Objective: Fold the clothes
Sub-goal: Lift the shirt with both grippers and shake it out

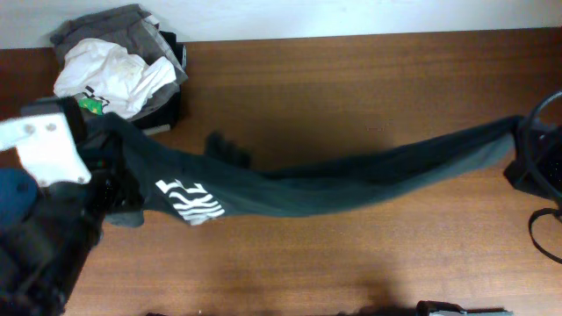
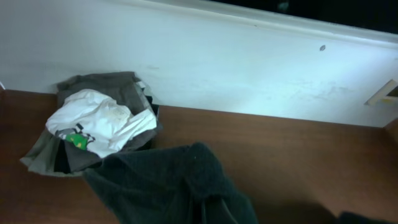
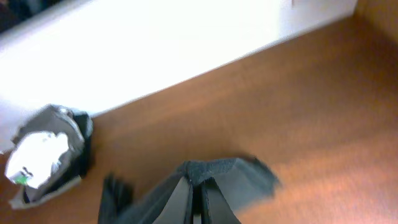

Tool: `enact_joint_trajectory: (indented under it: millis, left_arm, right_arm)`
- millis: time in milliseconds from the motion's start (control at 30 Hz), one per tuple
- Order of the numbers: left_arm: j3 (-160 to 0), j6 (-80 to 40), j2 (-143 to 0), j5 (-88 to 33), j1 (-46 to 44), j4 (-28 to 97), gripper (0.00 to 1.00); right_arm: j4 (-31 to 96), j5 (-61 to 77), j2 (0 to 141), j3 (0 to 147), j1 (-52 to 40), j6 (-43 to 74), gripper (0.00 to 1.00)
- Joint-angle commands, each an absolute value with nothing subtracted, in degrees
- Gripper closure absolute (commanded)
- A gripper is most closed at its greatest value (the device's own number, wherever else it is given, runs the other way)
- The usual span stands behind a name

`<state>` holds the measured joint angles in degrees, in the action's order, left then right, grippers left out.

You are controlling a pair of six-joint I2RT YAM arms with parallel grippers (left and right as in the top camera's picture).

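Note:
Next, the left gripper lets go of the dark green shirt on the bare brown table [image 1: 249, 274] close to the front edge of the table.
The clothes, one very dark teal-black T-shirt [image 1: 351, 180] with a white print [image 1: 189, 202], hang stretched in a long band across the brown table [image 1: 351, 79] between my two grippers. My left gripper [image 1: 110, 171] holds the shirt's left end. In the left wrist view bunched shirt fabric [image 2: 161, 180] drapes over the jaws and hides them. My right gripper [image 1: 527, 145] holds the right end at the table's right edge. In the right wrist view it [image 3: 196, 199] is shut, with a ridge of shirt fabric [image 3: 230, 177] pinched at the fingertips.
A pile of grey folded garments [image 1: 114, 26] with a white garment bearing a green mark [image 1: 110, 75] on top sits at the back left corner, close to the left arm. A white wall [image 2: 249, 68] borders the table's far edge. A black cable [image 1: 540, 233] loops at the right.

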<state>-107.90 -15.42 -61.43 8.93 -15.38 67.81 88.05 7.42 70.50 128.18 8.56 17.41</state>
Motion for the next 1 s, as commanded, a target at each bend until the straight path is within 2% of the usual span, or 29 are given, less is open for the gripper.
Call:
enact_joint_trajectory:
  millis: [0,167,300,400,533,700,967]
  left_arm:
    - [-107.90,-13.15,-69.97,8.23,-15.62,65.89,0.99]
    - [-108.16,-13.15,-84.66,12.67,-14.81,55.02,0.99]
    - [-112.57,-8.62,-96.73,8.64,-12.82,43.64,0.99]
    - [-121.62,-4.62,-104.77,8.82,-12.23,43.20,0.99]
    - [-137.16,-1.04,-107.57,13.39,-11.14,46.54,0.99]
    - [-152.97,-0.16,-107.44,12.82,-10.04,55.05,0.99]
    - [-150.95,-3.27,-112.07,5.96,-10.37,75.48,0.97]
  right_arm:
    - [86.08,6.63,74.63,129.23,8.64,16.75,0.96]
    - [78.11,5.37,84.64,129.23,8.64,16.91,0.96]
    - [68.53,6.02,93.86,129.25,8.64,16.88,0.96]
    - [64.88,7.09,98.21,130.72,8.82,15.35,0.96]
    - [65.34,7.09,98.48,139.63,11.75,13.69,0.96]
    - [71.48,7.11,98.28,153.58,16.86,13.74,0.96]
    - [88.29,6.87,100.38,152.81,17.72,13.72,0.96]
